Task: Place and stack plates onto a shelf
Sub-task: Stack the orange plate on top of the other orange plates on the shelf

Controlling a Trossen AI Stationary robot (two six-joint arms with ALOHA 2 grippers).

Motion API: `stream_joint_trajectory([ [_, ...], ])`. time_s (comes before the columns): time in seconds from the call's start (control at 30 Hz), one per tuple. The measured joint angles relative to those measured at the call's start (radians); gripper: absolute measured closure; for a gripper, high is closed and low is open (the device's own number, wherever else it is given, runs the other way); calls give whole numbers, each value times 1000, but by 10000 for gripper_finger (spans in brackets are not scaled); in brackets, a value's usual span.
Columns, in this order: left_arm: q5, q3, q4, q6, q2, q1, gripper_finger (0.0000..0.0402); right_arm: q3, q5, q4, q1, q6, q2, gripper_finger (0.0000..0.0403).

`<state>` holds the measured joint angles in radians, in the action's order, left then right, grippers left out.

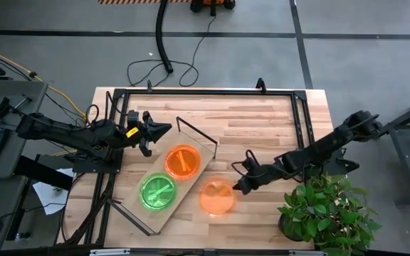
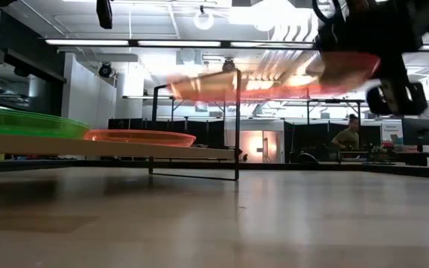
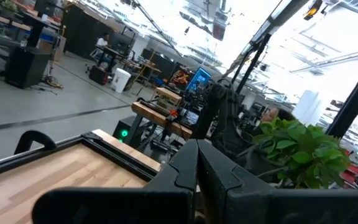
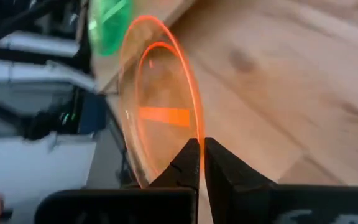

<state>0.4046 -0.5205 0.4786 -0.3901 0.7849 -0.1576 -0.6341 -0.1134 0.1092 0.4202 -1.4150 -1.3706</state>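
Observation:
The orange plate in my right gripper, now just beside the shelf, will be let go on top of the orange plate (image 1: 182,162) that lies on the shelf.
The shelf (image 1: 194,178), a light-wood board with black wire end frames, lies slantwise on the table. One orange plate (image 1: 183,162) (image 2: 140,137) and one green plate (image 1: 157,192) (image 2: 21,121) rest flat on it. My right gripper (image 1: 238,186) (image 4: 200,149) is shut on a second orange plate (image 1: 217,197) (image 2: 274,84), just right of the shelf. My left gripper (image 1: 164,130) (image 3: 196,163) is shut on nothing and hovers by the shelf's far-left end. No other plates show. My right gripper pinches the orange plate's rim (image 4: 194,134) between its two fingers, on the side toward the table's right. The fingers come from the table's right, slanting slightly down. The plate is lifted clear of the table and stands out roughly level beyond the fingertips (image 2: 363,71).
A potted plant (image 1: 326,210) stands at the table's near-right corner, close under my right arm. A black frame (image 1: 212,91) runs along the table's far and side edges. The shelf's wire end frames (image 1: 199,136) (image 2: 237,126) stand upright. A person (image 2: 346,136) sits far behind.

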Motion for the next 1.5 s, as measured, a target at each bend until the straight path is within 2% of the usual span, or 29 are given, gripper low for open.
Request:
stream_joint_trajectory([
  [0.2, 0, 0, 3, 1, 0, 0, 401, -90, 11, -3, -24, 70, -4, 403],
  [0.33, 0, 0, 7, 2, 0, 0, 402, -155, -118, 2, -72, 54, -54, 403],
  [0.53, -1, 0, 37, 31, 0, 0, 402, -295, -299, -3, -124, 10, -212, 403],
  [0.67, -5, 0, 59, 34, 0, 0, 402, -388, -366, -18, -165, -24, -318, 403],
  [0.87, -41, 0, 65, 35, -4, 0, 402, -470, -376, -65, -209, -64, -415, 403],
  [1.07, -61, 0, 67, 34, -9, 0, 402, -480, -385, -69, -211, -65, -419, 403],
  [1.23, -61, 0, 68, 37, -12, 0, 402, -480, -337, -56, -223, -43, -419, 398],
  [1.37, -61, 0, 68, 53, -12, 0, 401, -480, -319, -5, -235, 5, -419, 362],
  [1.5, -62, 0, 68, 52, -12, 0, 402, -480, -308, 31, -244, 38, -419, 297],
])
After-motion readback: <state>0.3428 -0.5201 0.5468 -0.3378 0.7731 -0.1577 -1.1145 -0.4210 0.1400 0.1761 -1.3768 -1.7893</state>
